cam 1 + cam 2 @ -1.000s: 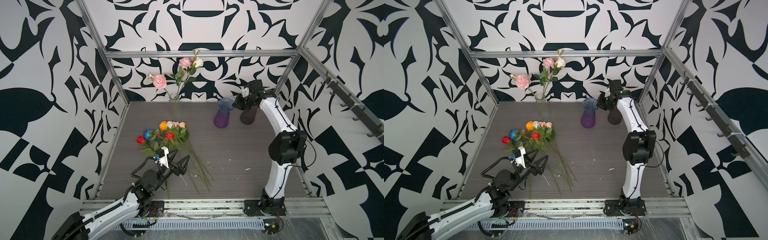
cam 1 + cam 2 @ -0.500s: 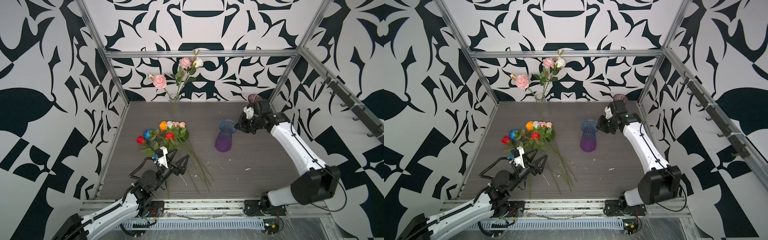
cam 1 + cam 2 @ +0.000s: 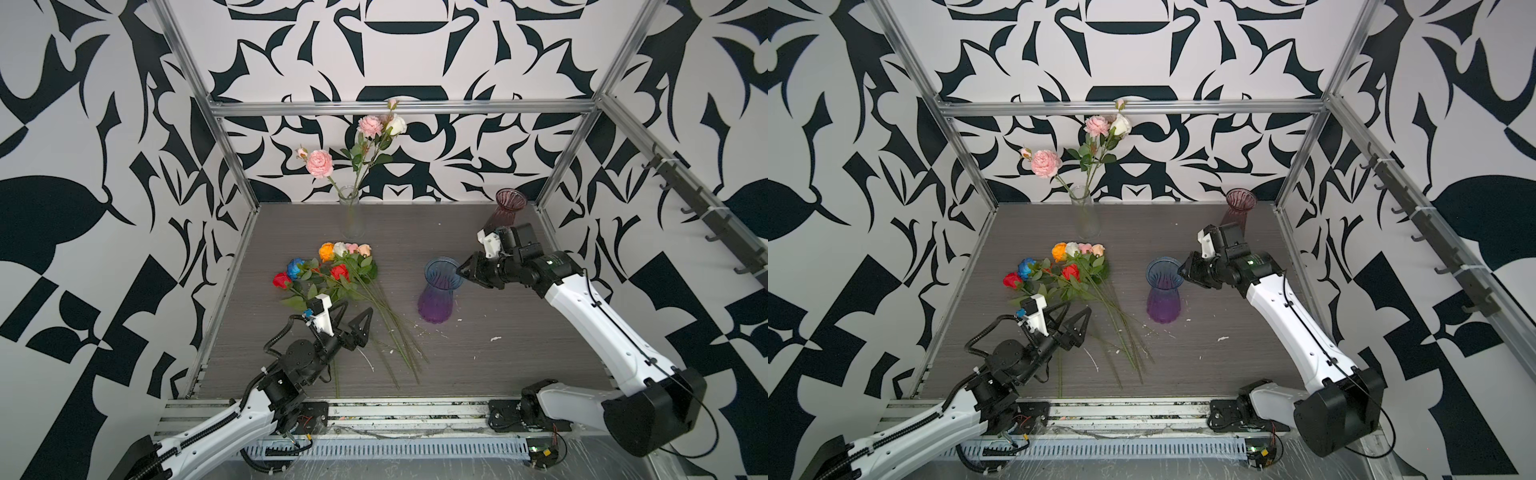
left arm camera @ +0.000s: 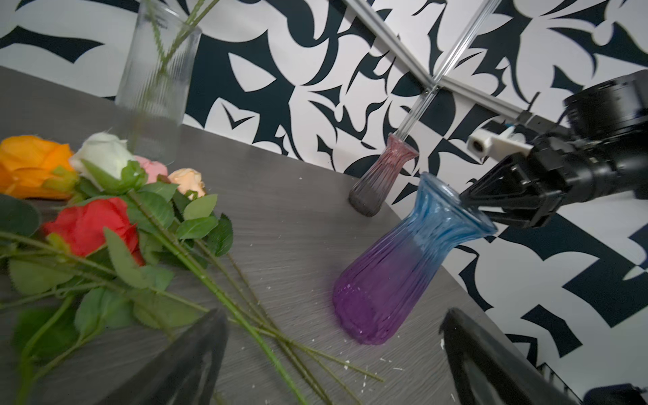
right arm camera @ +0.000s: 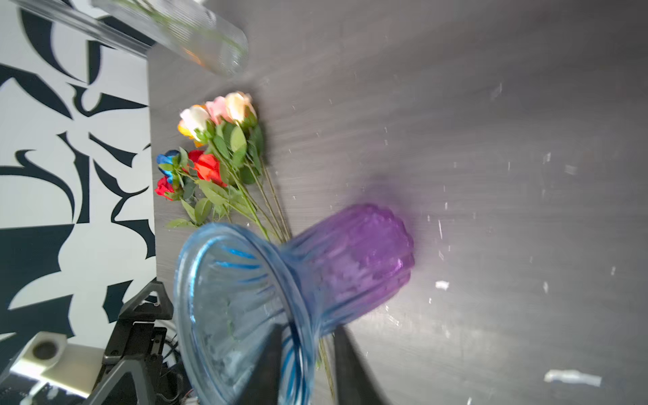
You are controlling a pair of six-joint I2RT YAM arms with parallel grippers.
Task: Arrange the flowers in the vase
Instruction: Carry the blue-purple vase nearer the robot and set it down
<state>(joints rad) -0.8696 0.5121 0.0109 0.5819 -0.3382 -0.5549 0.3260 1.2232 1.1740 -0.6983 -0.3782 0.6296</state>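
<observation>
The blue flower is beside the red flower farthest from the vase. Next, my left gripper should go to it and close on its stem [image 3: 352,294] [image 4: 192,306] just below the leaves.
The flowers [image 3: 332,270] [image 3: 1069,266] lie in a bunch on the grey table, heads red, blue, orange, white and peach, stems pointing to the front. A blue-and-purple glass vase [image 3: 438,291] [image 3: 1163,295] stands upright to their right. My right gripper [image 3: 461,271] [image 5: 308,364] straddles its rim, one finger inside and one outside, jaws open with a gap to the glass. My left gripper [image 3: 354,314] [image 4: 333,357] hovers wide open over the stems' lower ends, holding nothing. The left wrist view shows the flowers [image 4: 105,210] and the vase [image 4: 396,273].
A tall clear vase [image 3: 350,216] with pink and white blooms [image 3: 320,163] stands at the back wall. A small dark pink vase [image 3: 509,204] sits in the back right corner. Metal frame posts edge the table. White crumbs dot the table's front right part.
My right arm brought the blue-and-purple vase from the back right to the table's middle, and its jaws have now parted from the rim. The left arm stayed put.
</observation>
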